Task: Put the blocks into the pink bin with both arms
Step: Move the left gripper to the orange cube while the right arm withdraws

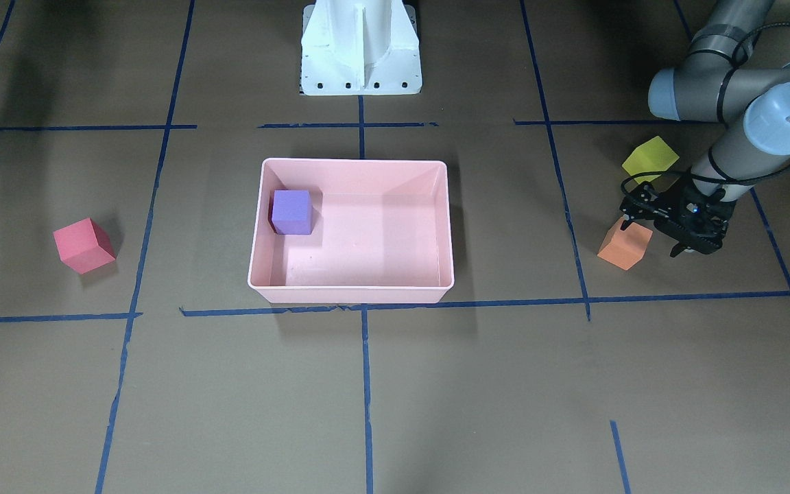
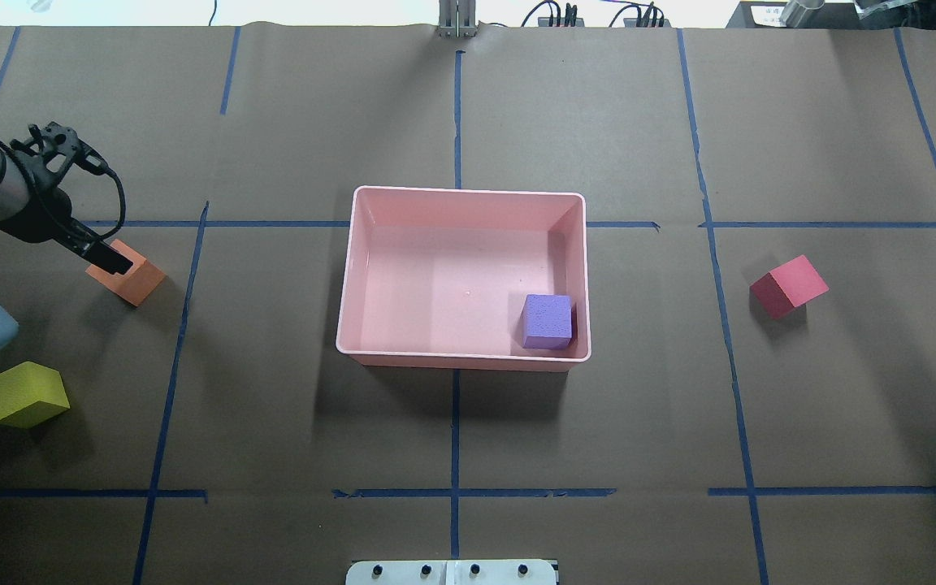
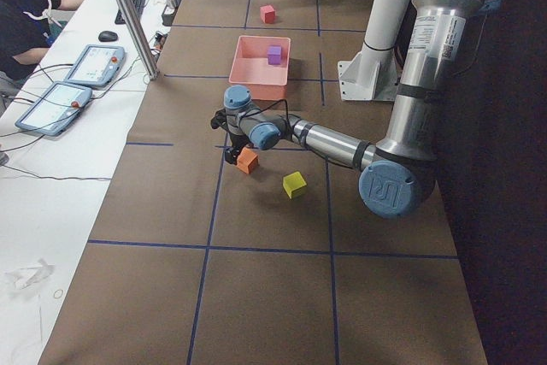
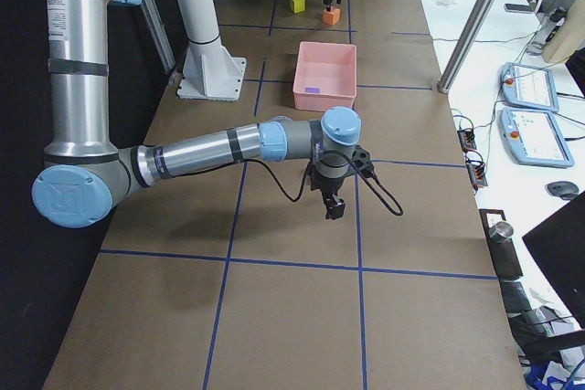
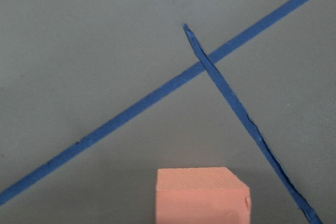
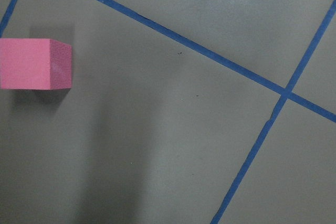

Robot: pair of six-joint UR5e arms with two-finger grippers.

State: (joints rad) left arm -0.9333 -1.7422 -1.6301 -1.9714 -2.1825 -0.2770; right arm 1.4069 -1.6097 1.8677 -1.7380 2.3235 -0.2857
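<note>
Next, I close my right gripper on opposite sides of the red-pink block [image 1: 83,244] [image 6: 34,64], which lies by itself across the pink bin from the orange block.
The pink bin [image 1: 354,162] [image 2: 468,190] sits mid-table with the purple block [image 1: 291,212] [image 2: 548,322] in one corner. The orange block [image 1: 625,247] [image 2: 139,280] [image 5: 202,195] lies on the table. My left gripper [image 1: 655,237] [image 2: 114,264] is open, low over it, with its fingers still above it. The yellow-green block [image 1: 650,159] [image 2: 25,394] lies just beside it, nearer the robot. The red-pink block [image 1: 84,245] [image 2: 789,286] [image 6: 34,63] lies alone on the other side of the bin. My right gripper [image 4: 334,207] shows only in the exterior right view, in the air; I cannot tell its state.
The white pedestal base [image 1: 361,48] stands behind the bin on the robot's side. Blue tape lines [image 2: 456,422] cross the brown table cover. An operator [image 3: 26,14] and tablets [image 3: 94,64] are at a side desk, beside a metal post [image 3: 128,14].
</note>
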